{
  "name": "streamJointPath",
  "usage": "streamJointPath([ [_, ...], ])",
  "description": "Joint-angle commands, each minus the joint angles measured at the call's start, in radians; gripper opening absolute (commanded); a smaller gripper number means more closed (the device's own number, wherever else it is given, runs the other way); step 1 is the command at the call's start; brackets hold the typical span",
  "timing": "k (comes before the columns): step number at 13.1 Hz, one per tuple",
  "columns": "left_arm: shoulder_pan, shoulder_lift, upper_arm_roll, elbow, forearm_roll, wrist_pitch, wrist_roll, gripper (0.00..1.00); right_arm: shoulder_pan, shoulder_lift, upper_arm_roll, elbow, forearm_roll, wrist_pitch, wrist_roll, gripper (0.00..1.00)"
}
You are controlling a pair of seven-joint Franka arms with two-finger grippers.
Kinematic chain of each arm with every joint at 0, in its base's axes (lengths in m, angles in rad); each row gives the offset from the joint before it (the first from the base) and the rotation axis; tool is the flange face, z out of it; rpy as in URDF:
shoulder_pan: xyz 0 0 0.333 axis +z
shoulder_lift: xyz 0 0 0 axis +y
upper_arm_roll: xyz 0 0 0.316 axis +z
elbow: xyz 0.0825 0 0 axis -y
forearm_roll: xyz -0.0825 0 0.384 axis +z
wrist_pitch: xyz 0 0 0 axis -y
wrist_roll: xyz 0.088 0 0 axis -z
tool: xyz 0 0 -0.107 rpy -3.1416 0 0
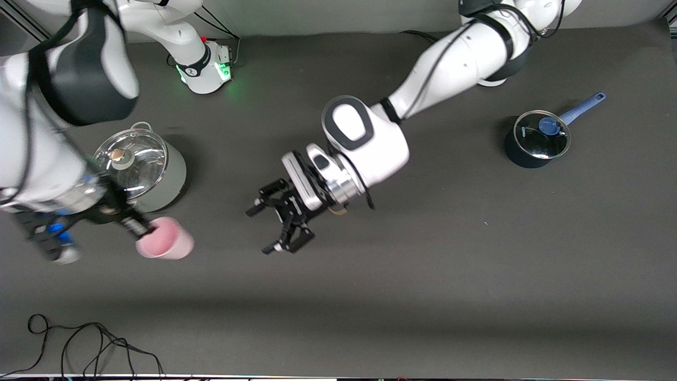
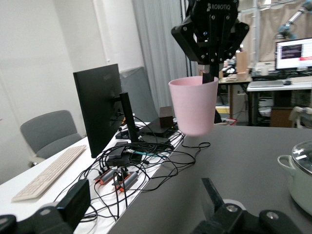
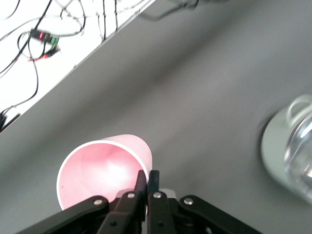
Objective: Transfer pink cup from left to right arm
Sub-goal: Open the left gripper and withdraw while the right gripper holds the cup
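Observation:
The pink cup, now held over the table beside the pot, will be set down by my right gripper on the bare table [image 1: 143, 273], in between the lidded pot and the black cables.
The pink cup [image 1: 165, 239] hangs from my right gripper [image 1: 148, 228], which is shut on its rim with one finger inside and one outside. It is held over the table beside the lidded pot, toward the right arm's end. The right wrist view shows the cup [image 3: 102, 170] with its mouth toward the camera and the gripper [image 3: 147, 178] pinching its wall. My left gripper [image 1: 259, 231] is open and empty over the table's middle, apart from the cup and pointing at it. The left wrist view shows the cup [image 2: 194, 105] hanging upright under the right gripper [image 2: 210, 73], well ahead of the left gripper [image 2: 144, 204].
A grey-green pot with a glass lid [image 1: 143, 169] stands close to the cup; it also shows in the right wrist view [image 3: 287, 151]. A dark saucepan with a glass lid and a blue handle [image 1: 537, 138] stands toward the left arm's end. Black cables [image 1: 79, 344] lie near the front edge.

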Motion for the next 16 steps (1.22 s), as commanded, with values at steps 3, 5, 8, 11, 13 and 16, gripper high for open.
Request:
streamJointPath([
  [3,0.208,-0.173,0.053,-0.238,0.028,-0.263,-0.024,1.0,-0.226,0.009,-0.003,-0.012,0.002,0.011,-0.469,0.0],
  [5,0.238,-0.219,0.115,-0.264,0.051,-0.395,-0.03,1.0,-0.297,0.012,-0.003,-0.027,0.023,0.011,-0.693,0.0],
  [8,0.243,-0.31,0.253,-0.274,0.176,-0.636,-0.191,1.0,-0.374,0.035,-0.005,-0.062,0.135,0.047,-0.913,0.0],
  [11,0.254,-0.396,0.312,-0.263,0.411,-0.857,-0.442,1.0,-0.365,0.117,-0.002,-0.096,0.161,0.135,-1.001,0.0],
  [13,0.269,-0.446,0.317,-0.263,0.496,-0.978,-0.55,1.0,-0.349,0.186,0.001,-0.096,0.155,0.184,-1.012,0.0],
  [16,0.269,-0.505,0.317,-0.263,0.654,-1.083,-0.749,1.0,-0.329,0.285,0.001,-0.102,0.148,0.258,-1.035,0.0],
])
